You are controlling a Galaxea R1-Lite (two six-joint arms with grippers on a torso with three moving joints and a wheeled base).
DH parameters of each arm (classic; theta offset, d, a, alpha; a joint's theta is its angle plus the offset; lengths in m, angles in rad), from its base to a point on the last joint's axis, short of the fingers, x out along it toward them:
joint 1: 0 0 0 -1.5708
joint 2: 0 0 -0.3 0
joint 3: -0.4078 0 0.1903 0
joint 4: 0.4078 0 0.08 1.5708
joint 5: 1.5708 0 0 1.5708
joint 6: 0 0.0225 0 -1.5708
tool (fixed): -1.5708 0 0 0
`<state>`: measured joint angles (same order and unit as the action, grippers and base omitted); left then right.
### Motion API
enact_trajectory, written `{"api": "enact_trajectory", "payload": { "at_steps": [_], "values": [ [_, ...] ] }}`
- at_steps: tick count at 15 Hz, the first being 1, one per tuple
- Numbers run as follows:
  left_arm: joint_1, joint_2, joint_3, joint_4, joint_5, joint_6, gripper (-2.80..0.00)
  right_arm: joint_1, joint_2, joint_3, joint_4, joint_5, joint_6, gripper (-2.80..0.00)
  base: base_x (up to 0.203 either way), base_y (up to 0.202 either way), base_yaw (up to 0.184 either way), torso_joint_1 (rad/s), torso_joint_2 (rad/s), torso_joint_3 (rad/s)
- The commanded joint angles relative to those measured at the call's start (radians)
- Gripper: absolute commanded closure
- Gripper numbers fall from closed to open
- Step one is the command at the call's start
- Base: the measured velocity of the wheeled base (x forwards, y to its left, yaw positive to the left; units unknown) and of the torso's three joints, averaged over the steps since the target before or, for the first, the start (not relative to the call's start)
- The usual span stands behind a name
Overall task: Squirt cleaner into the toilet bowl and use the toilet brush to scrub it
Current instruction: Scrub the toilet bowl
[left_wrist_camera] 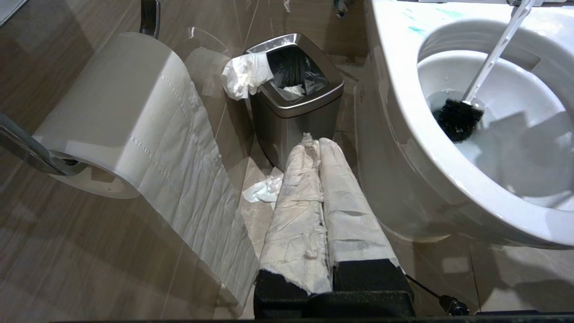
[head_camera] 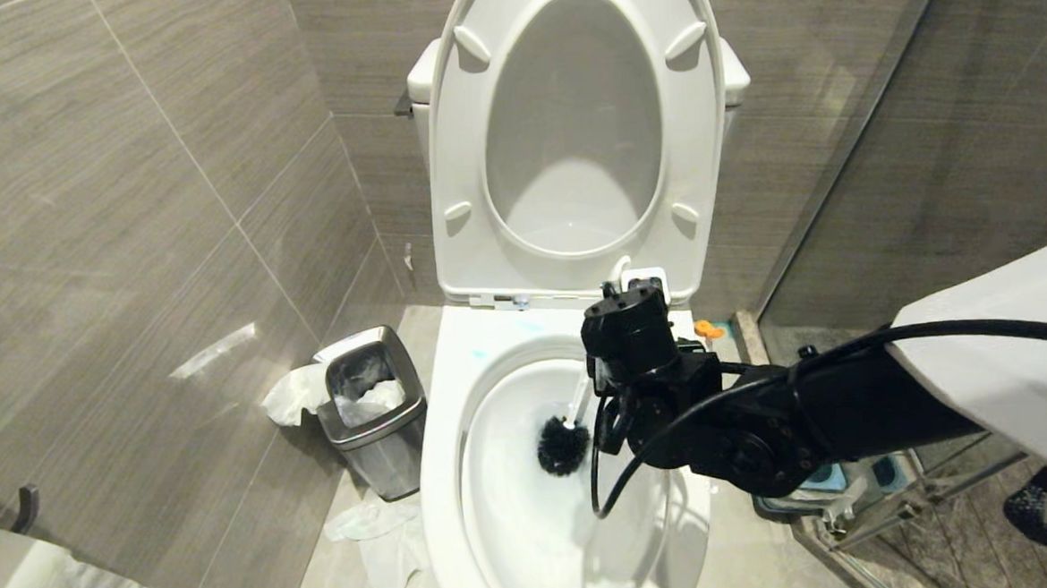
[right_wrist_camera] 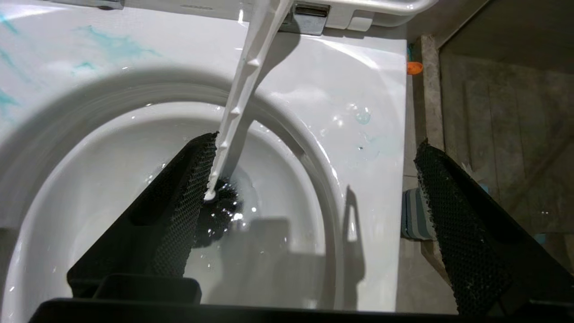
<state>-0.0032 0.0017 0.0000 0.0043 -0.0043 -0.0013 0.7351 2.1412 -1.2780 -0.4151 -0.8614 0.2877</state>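
Next, I close my right gripper on the upper part of the white handle (head_camera: pixel 615 279) (right_wrist_camera: pixel 260 43), just below the looped end of the toilet brush.
The white toilet bowl (head_camera: pixel 442 442) stands with seat and lid raised. The toilet brush (head_camera: pixel 563 444) rests in it: black bristle head in the water, white handle (right_wrist_camera: pixel 244 76) leaning up against the back rim. My right gripper (right_wrist_camera: pixel 317 139) hovers over the bowl, open wide. The handle passes just beside one finger (right_wrist_camera: pixel 188 188), and nothing sits between the jaws. Turquoise cleaner (right_wrist_camera: pixel 114 45) smears the back rim (left_wrist_camera: pixel 415 29). My left gripper (left_wrist_camera: pixel 319 141) is parked low beside the bowl (left_wrist_camera: pixel 394 89), its paper-wrapped fingers shut together on nothing.
A steel-rimmed bin (head_camera: pixel 373 409) with tissue stands left of the toilet, and crumpled tissue (head_camera: pixel 374 526) lies on the floor beside it. A toilet paper roll (left_wrist_camera: pixel 121 112) hangs by the left arm. The blue-grey brush holder (right_wrist_camera: pixel 415 215) and a glass partition (head_camera: pixel 840 179) are on the right.
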Motion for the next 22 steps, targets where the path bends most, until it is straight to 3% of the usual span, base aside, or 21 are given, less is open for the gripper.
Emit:
{"api": "enact_trajectory", "payload": {
  "at_steps": [1,5,13,16,22],
  "values": [
    [0.0,0.0,0.002,0.0,0.0,0.0,0.0,-0.008,0.071,-0.059,-0.002,-0.054,0.002,-2.8,0.0,0.0,0.0,0.0,0.0,0.0],
    [0.0,0.0,0.002,0.0,0.0,0.0,0.0,-0.019,0.141,-0.142,-0.077,-0.059,0.01,-2.8,0.0,0.0,0.0,0.0,0.0,0.0],
    [0.0,0.0,0.003,0.0,0.0,0.0,0.0,-0.024,0.199,-0.155,-0.175,0.001,0.012,-2.8,0.0,0.0,0.0,0.0,0.0,0.0],
    [0.0,0.001,0.002,0.0,0.0,0.0,0.0,-0.028,0.267,-0.16,-0.272,-0.002,-0.025,-2.8,0.0,0.0,0.0,0.0,0.0,0.0],
    [0.0,0.0,0.002,0.0,0.0,0.0,0.0,-0.07,0.403,-0.245,-0.589,0.018,-0.23,-2.8,0.0,0.0,0.0,0.0,0.0,0.0]
  ]
}}
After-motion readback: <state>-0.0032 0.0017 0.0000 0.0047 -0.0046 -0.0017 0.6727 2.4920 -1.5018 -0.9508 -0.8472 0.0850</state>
